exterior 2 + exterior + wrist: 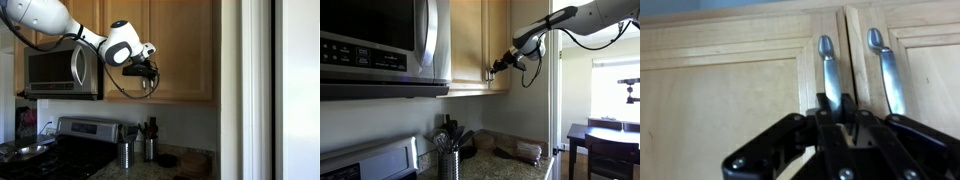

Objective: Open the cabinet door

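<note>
Next, I let go of the first cabinet handle once the door is swung open before the pale wall (541, 69) beside the cabinet. That handle is at the seam of the doors now.
Light wood upper cabinet doors fill the wrist view; two metal handles stand side by side at the seam, the left handle (827, 65) and the right handle (884, 68). My gripper (836, 105) is shut on the left handle, its black fingers clamped on the lower part of the bar. In an exterior view the gripper (492, 70) sits at the cabinet door (470, 45) by the handle. In an exterior view the gripper (143, 70) is against the cabinet front (185, 50). The doors look closed.
A microwave (380, 45) hangs beside the cabinet and also shows in an exterior view (62, 70). Below are a stove (70, 140), a utensil holder (448, 155) and a granite counter (505, 162). A table and chairs (605, 140) stand beyond a white wall edge.
</note>
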Robot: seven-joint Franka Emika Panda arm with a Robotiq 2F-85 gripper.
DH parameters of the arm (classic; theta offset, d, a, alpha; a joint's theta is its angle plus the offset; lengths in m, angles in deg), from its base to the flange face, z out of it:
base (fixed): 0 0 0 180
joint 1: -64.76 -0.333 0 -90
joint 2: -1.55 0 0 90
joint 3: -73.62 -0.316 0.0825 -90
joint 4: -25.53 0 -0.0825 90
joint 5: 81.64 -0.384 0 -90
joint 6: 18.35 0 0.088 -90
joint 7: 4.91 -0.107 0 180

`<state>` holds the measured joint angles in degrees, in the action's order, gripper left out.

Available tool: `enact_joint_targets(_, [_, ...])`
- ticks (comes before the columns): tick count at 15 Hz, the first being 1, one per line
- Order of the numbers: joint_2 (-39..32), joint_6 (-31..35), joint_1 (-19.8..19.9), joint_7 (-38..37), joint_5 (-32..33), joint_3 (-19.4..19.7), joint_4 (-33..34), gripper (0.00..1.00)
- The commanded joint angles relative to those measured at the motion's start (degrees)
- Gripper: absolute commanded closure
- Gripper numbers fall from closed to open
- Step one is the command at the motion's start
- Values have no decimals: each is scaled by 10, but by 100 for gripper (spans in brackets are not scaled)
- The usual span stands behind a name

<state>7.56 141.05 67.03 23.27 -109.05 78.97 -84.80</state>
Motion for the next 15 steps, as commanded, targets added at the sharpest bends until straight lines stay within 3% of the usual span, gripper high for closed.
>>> enact_joint_targets(1, [-10,8,16,-25,42,3,-5,91])
enact_joint_targets(7, [3,-9,39,-169,179,19,-25,91])
enact_joint_targets(15, [26,-17,51,-263,245,25,-45,91])
